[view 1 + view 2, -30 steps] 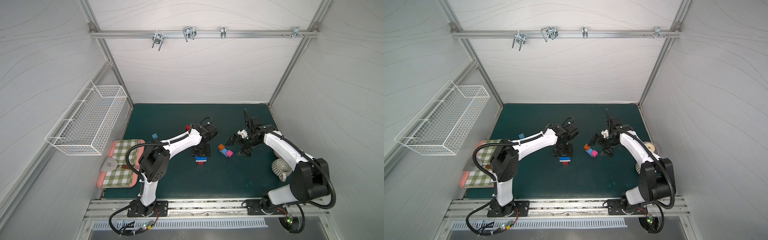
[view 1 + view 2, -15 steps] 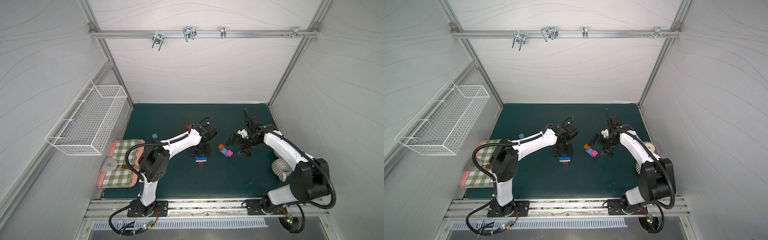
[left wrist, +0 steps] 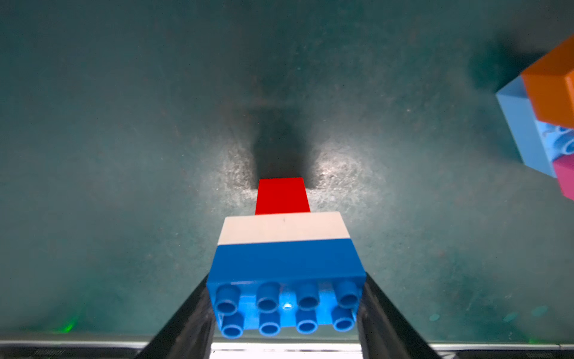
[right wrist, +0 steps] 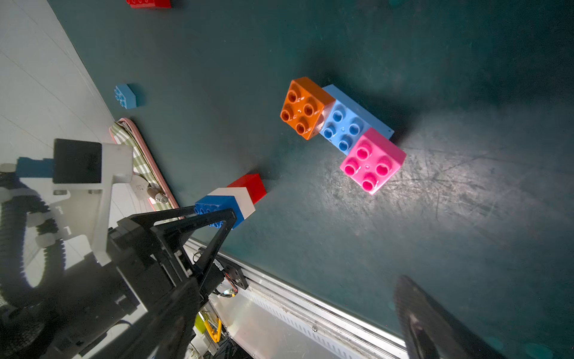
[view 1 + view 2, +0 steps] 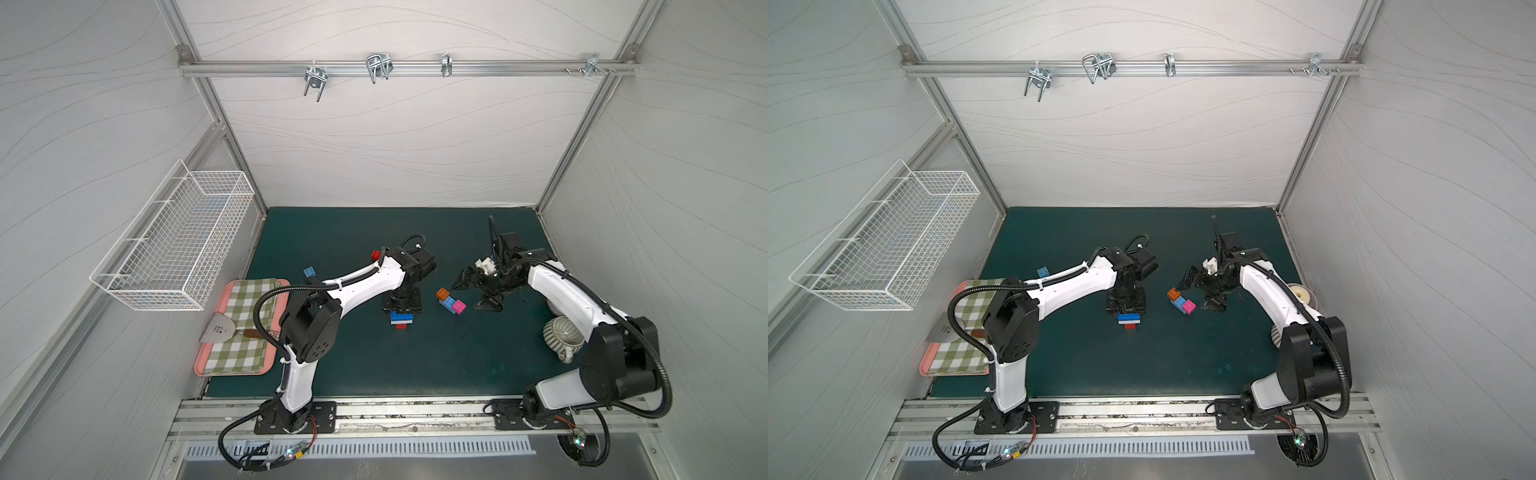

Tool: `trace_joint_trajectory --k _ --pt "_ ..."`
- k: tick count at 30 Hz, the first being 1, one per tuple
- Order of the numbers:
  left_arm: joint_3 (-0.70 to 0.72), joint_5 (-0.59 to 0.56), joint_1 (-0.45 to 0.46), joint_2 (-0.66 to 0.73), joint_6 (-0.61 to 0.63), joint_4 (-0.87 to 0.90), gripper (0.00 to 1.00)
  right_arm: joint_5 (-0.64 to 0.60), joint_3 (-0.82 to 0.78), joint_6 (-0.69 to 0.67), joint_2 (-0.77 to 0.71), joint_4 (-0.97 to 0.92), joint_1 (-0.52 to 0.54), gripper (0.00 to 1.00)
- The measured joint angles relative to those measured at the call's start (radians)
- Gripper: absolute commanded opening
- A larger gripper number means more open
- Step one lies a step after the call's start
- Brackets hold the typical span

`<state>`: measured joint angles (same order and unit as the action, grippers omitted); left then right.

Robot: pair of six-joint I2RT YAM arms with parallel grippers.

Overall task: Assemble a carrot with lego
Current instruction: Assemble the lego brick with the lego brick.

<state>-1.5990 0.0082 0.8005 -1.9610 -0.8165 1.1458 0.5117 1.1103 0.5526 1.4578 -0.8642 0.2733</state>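
My left gripper is going to release the stack of blue, white and red lego bricks, now held low over the green mat, on the green mat [image 5: 390,325] between the lego cluster and the pink tray, at a spot nearer to the cluster.
My left gripper [image 5: 402,306] is shut on the lego bricks [image 5: 402,320], a short stack lying low over the green mat. In the left wrist view the black fingers [image 3: 198,310] press both ends of its blue brick [image 3: 285,261], with the white layer [image 3: 282,228] and the red tip [image 3: 282,195] pointing away. To its right lies a lego cluster [image 5: 451,301] of an orange brick [image 4: 306,107] and a pink brick [image 4: 372,160] on a light blue one [image 4: 344,127]. My right gripper [image 5: 476,294] stands open just right of the cluster, nothing between its fingers.
A loose red brick [image 5: 376,254] and a small blue brick [image 5: 309,272] lie behind the left arm. A pink tray [image 5: 202,361] with a checked cloth and a spatula [image 5: 218,330] sits at the left, under a wire basket [image 5: 174,237]. A ribbed cup [image 5: 563,334] stands by the right arm.
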Motion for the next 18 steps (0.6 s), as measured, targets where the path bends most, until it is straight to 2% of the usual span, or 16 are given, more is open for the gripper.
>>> trace_joint_trajectory --k 18 --pt "0.039 -0.004 -0.009 0.029 -0.026 0.0 0.59 -0.002 0.003 0.0 0.0 0.0 -0.011 0.99"
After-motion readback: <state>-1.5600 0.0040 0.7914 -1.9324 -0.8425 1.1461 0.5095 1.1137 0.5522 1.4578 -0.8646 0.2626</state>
